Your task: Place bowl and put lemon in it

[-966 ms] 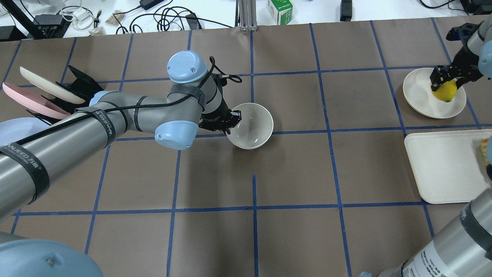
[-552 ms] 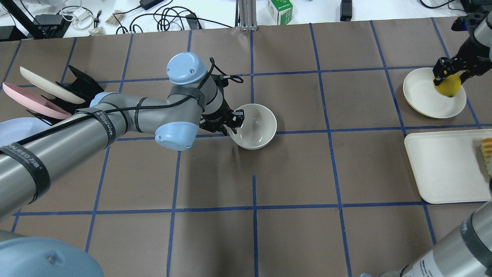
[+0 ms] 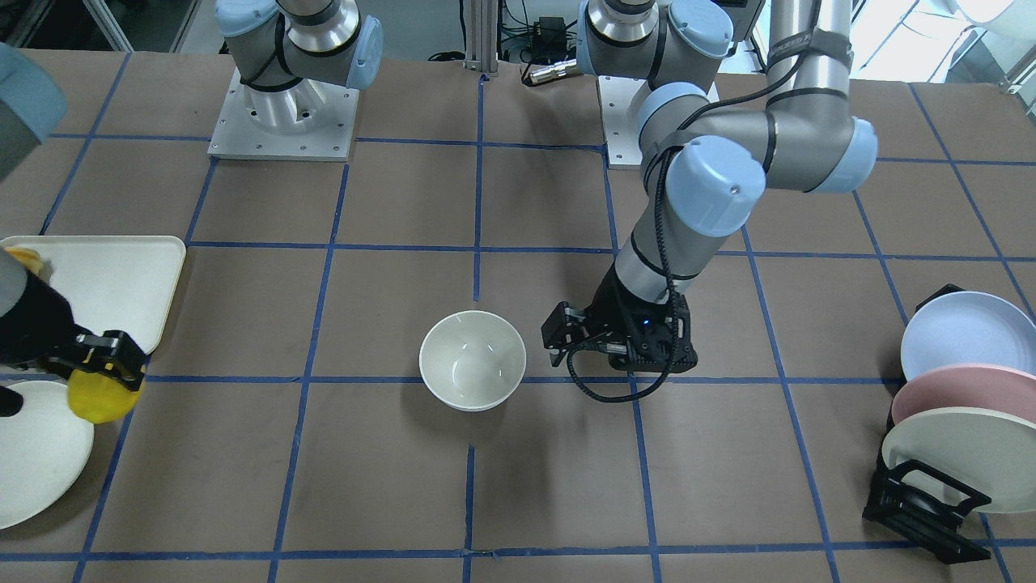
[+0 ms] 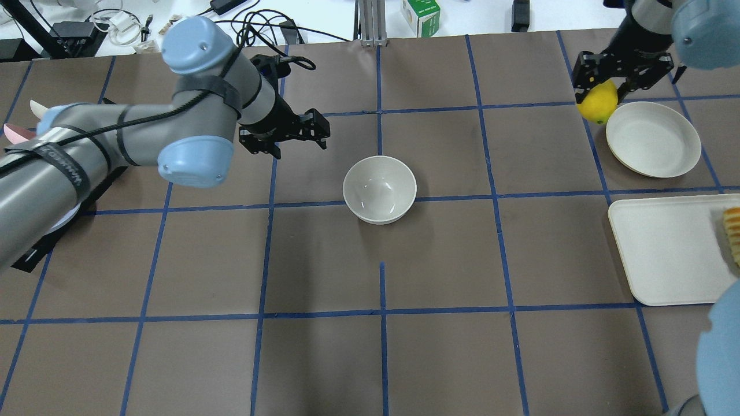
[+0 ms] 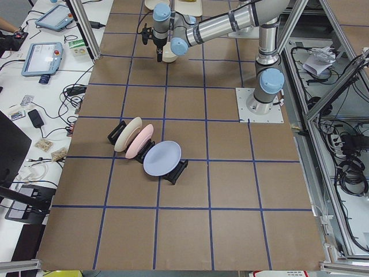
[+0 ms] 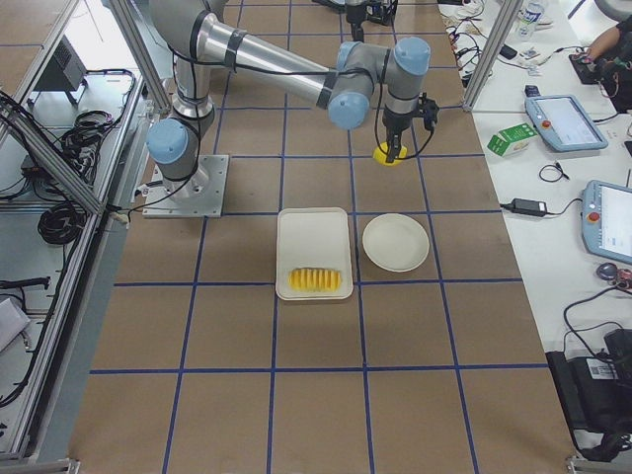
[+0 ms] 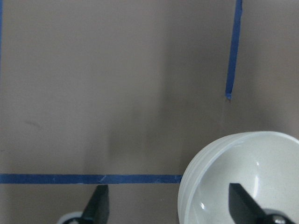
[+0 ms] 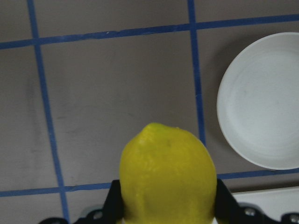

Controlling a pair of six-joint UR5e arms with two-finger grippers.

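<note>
The robot's right gripper should release the yellow lemon near the middle of the cream-white bowl's bottom (image 3: pixel 480 374).
The cream-white bowl (image 4: pixel 379 189) stands upright on the brown table near the middle; it also shows in the front-facing view (image 3: pixel 472 360) and in the lower right of the left wrist view (image 7: pixel 233 182). My left gripper (image 4: pixel 293 136) is open and empty, raised and apart from the bowl, on its far left. My right gripper (image 4: pixel 602 92) is shut on the yellow lemon (image 4: pixel 596 107) and holds it in the air just left of the flat cream plate (image 4: pixel 653 138). The lemon fills the lower part of the right wrist view (image 8: pixel 167 172).
A rectangular cream tray (image 4: pixel 670 248) with pale sliced food (image 4: pixel 731 228) lies at the right edge, below the plate. A black rack with three plates (image 3: pixel 955 405) stands at the robot's left end. The table's far edge carries cables and a green box (image 4: pixel 420 16).
My left gripper has let go of the bowl, opened, and drawn back up and to the far left. My right gripper has lifted the lemon off the plate and carried it left.
</note>
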